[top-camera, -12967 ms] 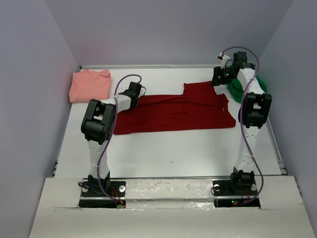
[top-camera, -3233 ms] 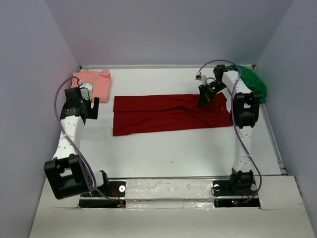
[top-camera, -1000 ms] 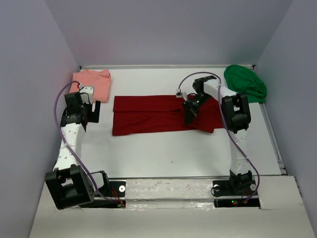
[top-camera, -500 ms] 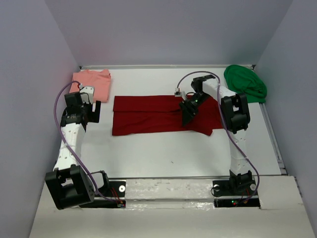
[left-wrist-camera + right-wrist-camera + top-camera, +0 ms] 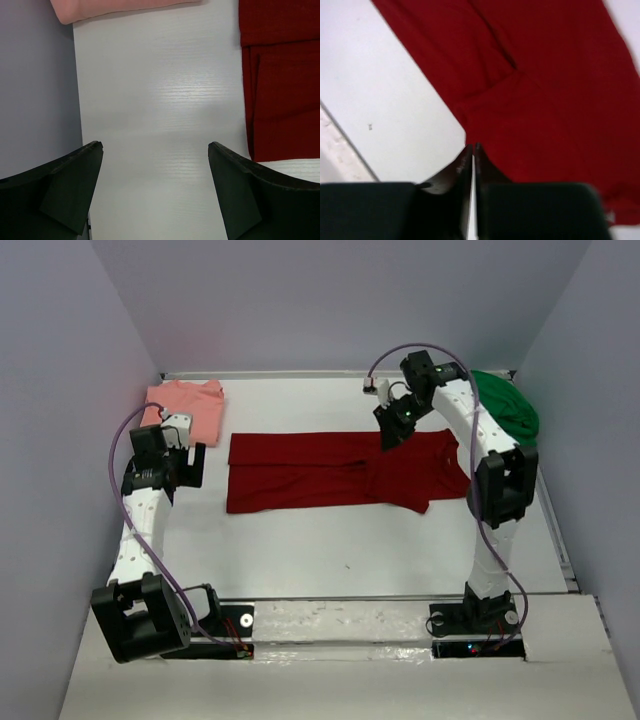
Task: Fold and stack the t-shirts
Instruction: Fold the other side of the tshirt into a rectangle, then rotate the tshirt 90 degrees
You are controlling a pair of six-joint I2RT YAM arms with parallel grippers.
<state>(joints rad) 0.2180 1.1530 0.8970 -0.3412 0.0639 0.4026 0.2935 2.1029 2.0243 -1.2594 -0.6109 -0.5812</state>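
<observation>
My left gripper will press its closed fingertips onto the dark red t-shirt's long fold (image 5: 234,462) (image 5: 247,44) next, at its end nearest the salmon-pink t-shirt.
The dark red t-shirt (image 5: 320,472) lies flat across the middle of the table, its right part folded over into a slanted flap (image 5: 412,480). The salmon-pink t-shirt (image 5: 183,410) sits folded at the back left. At the back right, the bright green t-shirt (image 5: 508,405) lies crumpled, partly behind my right arm. My right gripper (image 5: 391,432) hovers over the red shirt's far edge; in the right wrist view its fingertips (image 5: 472,148) are pressed together with nothing between them, red cloth (image 5: 550,90) below. My left gripper (image 5: 190,462) stands wide open over bare table, empty (image 5: 155,150).
Grey walls close in the table on the left, back and right. A raised rim (image 5: 330,374) runs along the back. In the left wrist view the pink shirt's edge (image 5: 120,7) is at the top and the red shirt's left end (image 5: 280,75) at the right.
My right gripper has let go of the red cloth, lifted and moved left and towards the front from the shirt's back right corner to its far edge, jaws now together. The left arm has lifted and moved left, its gripper now wide open.
</observation>
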